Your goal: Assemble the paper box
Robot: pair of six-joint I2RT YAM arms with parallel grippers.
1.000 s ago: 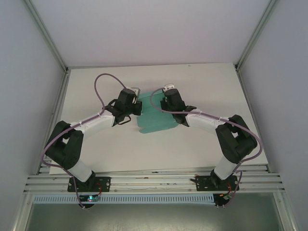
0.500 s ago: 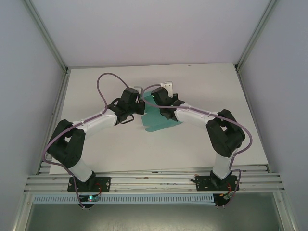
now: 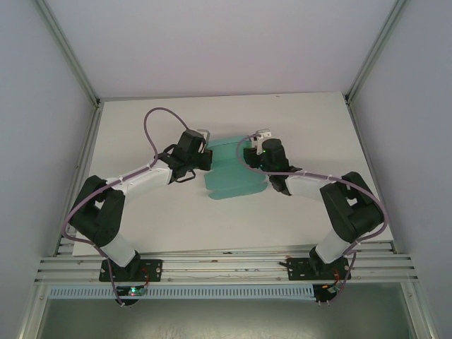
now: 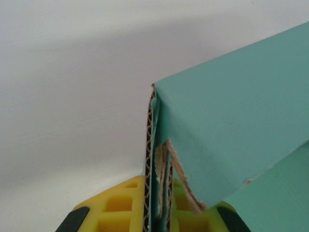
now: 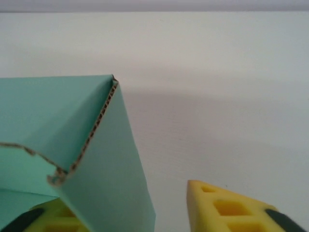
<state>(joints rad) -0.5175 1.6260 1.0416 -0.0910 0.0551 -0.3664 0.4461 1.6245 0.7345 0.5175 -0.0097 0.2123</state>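
The flap's corner tab slants inside the box's side, so my right gripper should pinch the box's side (image 5: 108, 179) next to that corner and straighten the layers while my left gripper holds.
The paper box (image 3: 233, 171) is a teal-green corrugated card, partly folded, lying at the middle of the table between my two grippers. My left gripper (image 3: 207, 157) holds its left edge. In the left wrist view the yellow fingers (image 4: 118, 208) press on several folded layers of the card (image 4: 241, 121), so that gripper (image 4: 159, 210) is shut on it. My right gripper (image 3: 252, 152) stands at the card's right edge. In the right wrist view its jaws (image 5: 140, 215) are open: a raised flap of the card (image 5: 63, 125) covers the left finger, and the right finger (image 5: 231, 208) stands well apart from it.
The white table (image 3: 162, 219) extends on all sides of the card, bounded by grey walls and metal frame posts (image 3: 92, 92). Both arm bases sit on the rail (image 3: 226, 267) at the near edge. Purple cables loop above each wrist.
My right gripper has opened and let go of the card, then drawn back to the right. The card has shifted slightly. The left gripper keeps its hold.
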